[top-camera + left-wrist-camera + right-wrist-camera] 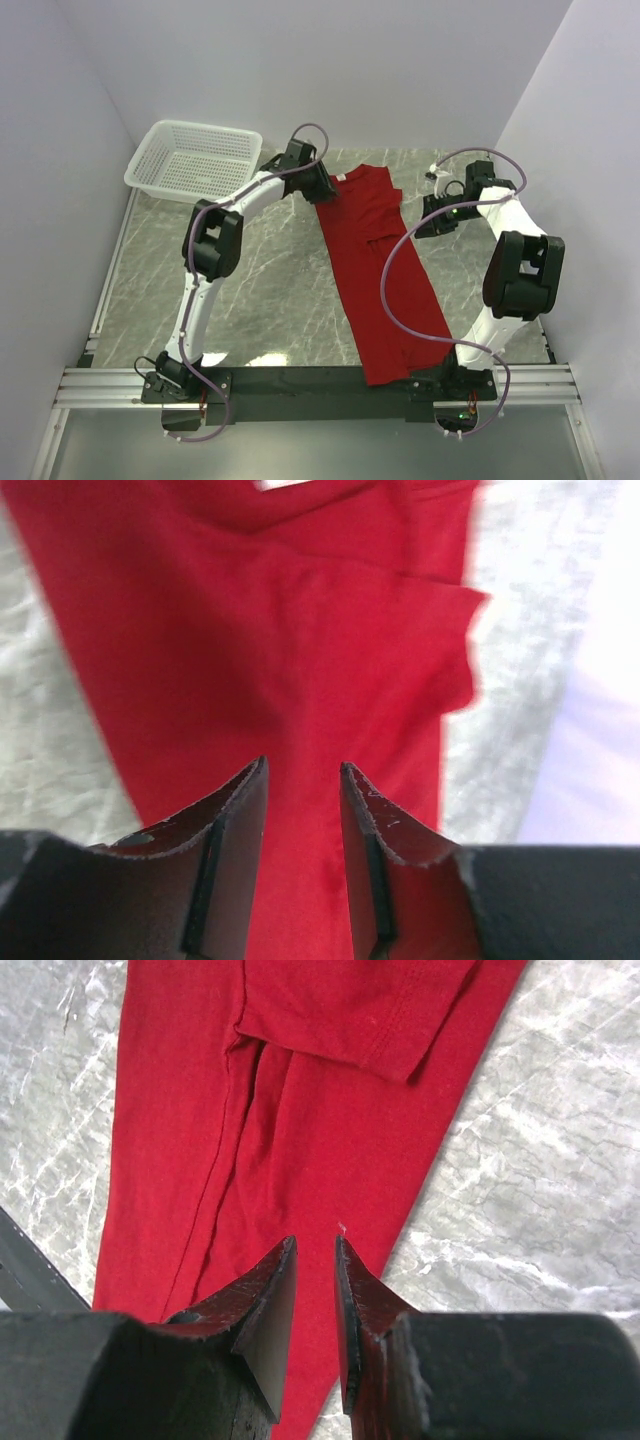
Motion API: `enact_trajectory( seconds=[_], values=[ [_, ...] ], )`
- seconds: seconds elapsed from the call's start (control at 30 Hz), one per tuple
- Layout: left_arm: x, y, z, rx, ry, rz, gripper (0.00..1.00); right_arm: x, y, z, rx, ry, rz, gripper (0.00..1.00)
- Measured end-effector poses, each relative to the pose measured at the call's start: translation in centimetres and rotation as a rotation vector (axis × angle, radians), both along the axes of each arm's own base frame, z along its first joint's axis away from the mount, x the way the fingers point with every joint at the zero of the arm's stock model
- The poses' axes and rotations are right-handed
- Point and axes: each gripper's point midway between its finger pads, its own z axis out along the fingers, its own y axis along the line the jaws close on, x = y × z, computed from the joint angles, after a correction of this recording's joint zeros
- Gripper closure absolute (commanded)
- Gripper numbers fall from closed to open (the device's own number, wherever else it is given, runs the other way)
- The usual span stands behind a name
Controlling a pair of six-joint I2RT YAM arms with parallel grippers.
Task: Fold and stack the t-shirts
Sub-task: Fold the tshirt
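The deep-red t-shirt's near end is hanging over the black front rail, so I need to use my left gripper to pinch the edge (321,212) next to the collar and pull the shirt farther in.
A deep-red t-shirt (378,270) lies on the marble table, folded lengthwise into a long strip running from the far middle to the near edge. Its white neck label (343,178) shows at the far end. My left gripper (325,190) hovers at the collar's left side. In the left wrist view its jaws (303,767) stand apart over the red cloth (300,630), with nothing between them. My right gripper (432,222) hangs just right of the shirt's upper part. In the right wrist view it (316,1240) is open by a narrow gap above the shirt's (300,1140) right edge, and a folded sleeve (370,1020) lies beyond.
A white plastic mesh basket (195,160) stands at the far left corner. White walls close in the table on the left, back and right. Marble tabletop (260,290) shows left of the shirt. The shirt's near end hangs over the black front rail (300,380).
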Motion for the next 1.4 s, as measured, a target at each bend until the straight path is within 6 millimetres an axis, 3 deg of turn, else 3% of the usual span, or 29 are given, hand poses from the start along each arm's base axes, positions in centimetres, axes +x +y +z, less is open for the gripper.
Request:
enact_trajectory(
  seconds=[0.17, 0.43, 0.6, 0.7, 0.77, 0.9, 1.1, 1.4],
  values=[
    [-0.2, 1.2, -2.7, 0.078, 0.045, 0.049, 0.55, 0.0, -0.3, 0.2, 0.000, -0.006, -0.010, 0.71],
    [1.1, 4.4, -3.8, 0.168, 0.041, 0.144, 0.51, -0.5, -0.4, -0.3, 0.006, 0.009, -0.015, 0.70],
    [1.3, 5.1, -5.6, 0.195, 0.072, 0.150, 0.51, -0.5, -0.3, -0.3, 0.011, 0.012, -0.017, 0.71],
    [1.7, 4.9, -5.5, 0.186, 0.070, 0.142, 0.53, -0.5, -0.2, -0.2, 0.017, 0.013, -0.019, 0.71],
    [1.7, 4.7, -5.8, 0.184, 0.075, 0.138, 0.58, -0.5, -0.2, -0.2, 0.022, 0.014, -0.021, 0.71],
    [1.8, 4.3, -6.3, 0.162, 0.089, 0.134, 0.83, -0.5, -0.3, -0.1, 0.029, 0.018, -0.030, 0.71],
    [2.2, 4.7, -6.5, 0.115, 0.118, 0.151, 0.99, -0.5, -0.5, -0.1, 0.030, 0.018, -0.035, 0.71],
    [5.5, 7.0, -6.2, 0.080, 0.116, 0.222, 1.00, -0.6, -0.9, -0.2, 0.030, 0.022, -0.049, 0.71]
  ],
)
